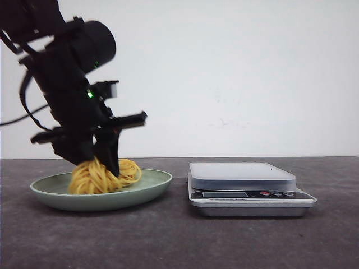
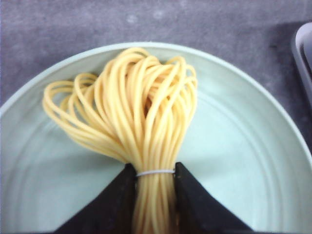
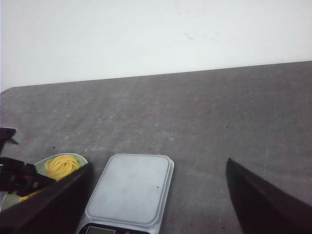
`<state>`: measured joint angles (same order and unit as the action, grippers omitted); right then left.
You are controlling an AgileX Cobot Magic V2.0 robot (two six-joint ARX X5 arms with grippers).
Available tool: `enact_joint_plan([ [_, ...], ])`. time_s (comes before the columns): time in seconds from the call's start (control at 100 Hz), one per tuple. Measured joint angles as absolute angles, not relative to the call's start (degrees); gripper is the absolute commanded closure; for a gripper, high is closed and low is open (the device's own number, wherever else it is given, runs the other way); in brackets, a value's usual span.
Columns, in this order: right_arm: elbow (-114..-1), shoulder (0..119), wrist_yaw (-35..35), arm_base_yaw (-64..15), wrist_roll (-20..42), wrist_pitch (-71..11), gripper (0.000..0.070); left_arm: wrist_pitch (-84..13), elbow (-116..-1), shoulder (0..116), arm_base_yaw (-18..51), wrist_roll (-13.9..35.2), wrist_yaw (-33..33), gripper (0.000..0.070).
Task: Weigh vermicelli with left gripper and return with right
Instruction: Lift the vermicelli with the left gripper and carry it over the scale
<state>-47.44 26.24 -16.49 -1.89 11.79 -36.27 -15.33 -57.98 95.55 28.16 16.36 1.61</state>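
Observation:
The robot's left gripper will release the vermicelli bundle on the middle of the silver kitchen scale's bare platform (image 1: 236, 167).
A yellow bundle of vermicelli (image 1: 104, 175) (image 2: 139, 117) (image 3: 60, 166), tied with a thin white band, lies in a pale green plate (image 1: 151, 185) (image 2: 243, 146) at the left of the table. My left gripper (image 1: 106, 165) (image 2: 155, 170) reaches down into the plate and is shut on the bundle at the band. A silver kitchen scale (image 1: 247, 185) (image 3: 131, 190) stands to the right of the plate with its platform bare. My right gripper (image 3: 158, 168) does not show in the front view; its wrist view has it high above the scale, open and holding nothing.
The dark grey tabletop (image 1: 179, 241) runs back to a white wall (image 1: 235, 73). The scale's corner (image 2: 304, 53) shows at the edge of the left wrist view, close to the plate.

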Motion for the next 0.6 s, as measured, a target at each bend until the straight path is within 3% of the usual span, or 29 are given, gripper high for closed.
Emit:
enact_joint_plan([
  [0.3, -47.4, 26.2, -16.5, -1.9, 10.9, -37.1, 0.0149, -14.7, -61.7, 78.1, 30.1, 18.2, -7.2, 0.0696],
  [0.6, -47.4, 26.2, -16.5, -1.9, 10.9, -37.0, 0.0149, -14.7, -74.8, 84.1, 41.1, 20.6, -4.9, 0.0696],
])
